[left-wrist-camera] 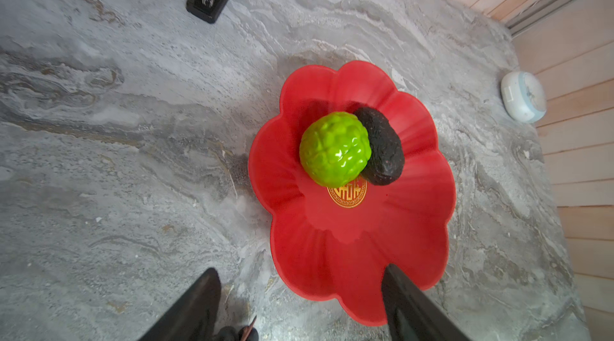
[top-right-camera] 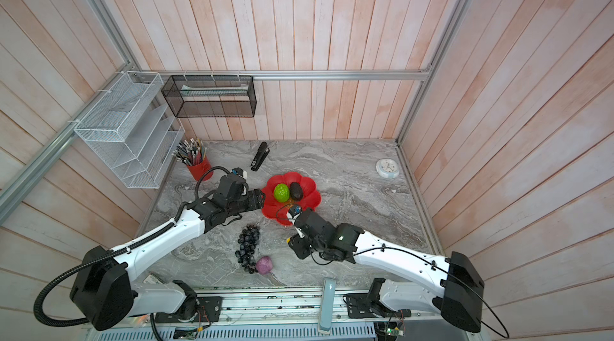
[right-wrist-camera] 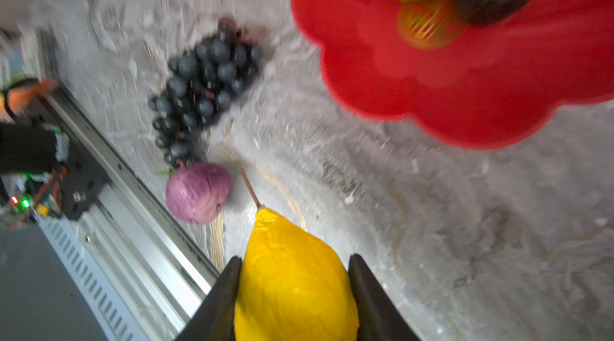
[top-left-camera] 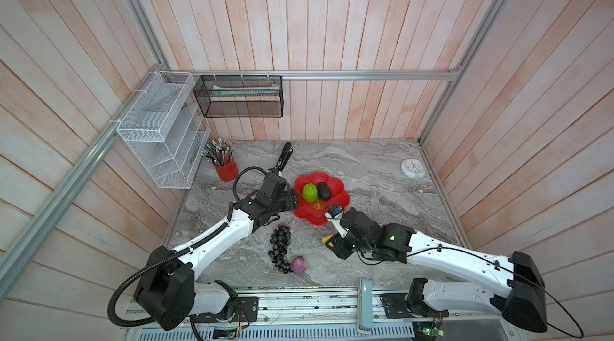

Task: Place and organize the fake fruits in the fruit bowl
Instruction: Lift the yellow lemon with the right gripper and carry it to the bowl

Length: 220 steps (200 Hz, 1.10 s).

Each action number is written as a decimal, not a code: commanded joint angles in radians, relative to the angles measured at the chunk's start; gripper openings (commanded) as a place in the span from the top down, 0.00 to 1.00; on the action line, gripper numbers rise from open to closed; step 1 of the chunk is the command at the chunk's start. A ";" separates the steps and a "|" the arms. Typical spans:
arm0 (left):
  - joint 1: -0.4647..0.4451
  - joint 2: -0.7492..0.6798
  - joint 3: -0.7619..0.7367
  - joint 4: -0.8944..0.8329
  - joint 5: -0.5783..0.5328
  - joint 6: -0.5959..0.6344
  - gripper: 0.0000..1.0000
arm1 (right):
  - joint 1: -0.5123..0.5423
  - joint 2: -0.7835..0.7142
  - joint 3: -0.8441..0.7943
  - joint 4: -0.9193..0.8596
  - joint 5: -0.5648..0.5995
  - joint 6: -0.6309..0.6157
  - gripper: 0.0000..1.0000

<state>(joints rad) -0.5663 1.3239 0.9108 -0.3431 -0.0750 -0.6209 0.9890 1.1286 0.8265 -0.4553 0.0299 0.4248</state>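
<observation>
Next, my right gripper releases the yellow fruit, now held in front of the bowl, inside the red fruit bowl (top-left-camera: 321, 211) (right-wrist-camera: 419, 73), in front of the dark fruit that looks like an avocado.
The red fruit bowl (top-left-camera: 337, 184) (left-wrist-camera: 415, 223) holds the bumpy green fruit (top-left-camera: 309, 192) (left-wrist-camera: 335, 149) and the dark avocado-like fruit (top-left-camera: 324, 191) (left-wrist-camera: 382, 146), which touch each other. My left gripper (left-wrist-camera: 300, 271) is open and empty at the bowl's left rim, with one finger over the rim. My right gripper (right-wrist-camera: 295, 259) is shut on the yellow fruit (right-wrist-camera: 295, 289) (top-left-camera: 327, 239), in front of the bowl. The grape bunch (top-left-camera: 280, 248) (right-wrist-camera: 202, 90) and the purple fruit (top-left-camera: 298, 264) (right-wrist-camera: 198, 192) lie together on the table nearer the front.
A black stapler (top-left-camera: 285, 156) and a red pencil cup (top-left-camera: 226, 170) stand behind the left arm. A small white clock (top-left-camera: 413, 168) sits at the back right. A metal rail (top-left-camera: 299, 302) runs along the table's front edge. Wire racks hang on the walls.
</observation>
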 commanded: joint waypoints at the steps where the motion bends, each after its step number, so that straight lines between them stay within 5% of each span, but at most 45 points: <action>1: 0.008 -0.040 -0.030 0.025 -0.049 -0.020 0.21 | -0.159 -0.015 -0.006 0.107 -0.006 -0.034 0.65; 35: 0.008 -0.076 -0.057 0.012 -0.057 -0.039 0.21 | -0.297 0.063 -0.030 0.325 -0.039 -0.026 0.65; 100: 0.009 -0.103 -0.091 -0.005 -0.056 -0.068 0.21 | -0.346 0.271 -0.062 0.592 -0.103 0.049 0.65; 220: 0.011 -0.104 -0.101 -0.018 -0.046 -0.071 0.21 | -0.367 0.495 -0.055 0.750 -0.234 0.095 0.65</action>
<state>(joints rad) -0.5610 1.2350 0.8272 -0.3466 -0.1097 -0.6788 0.6270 1.5921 0.7700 0.2405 -0.1715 0.4995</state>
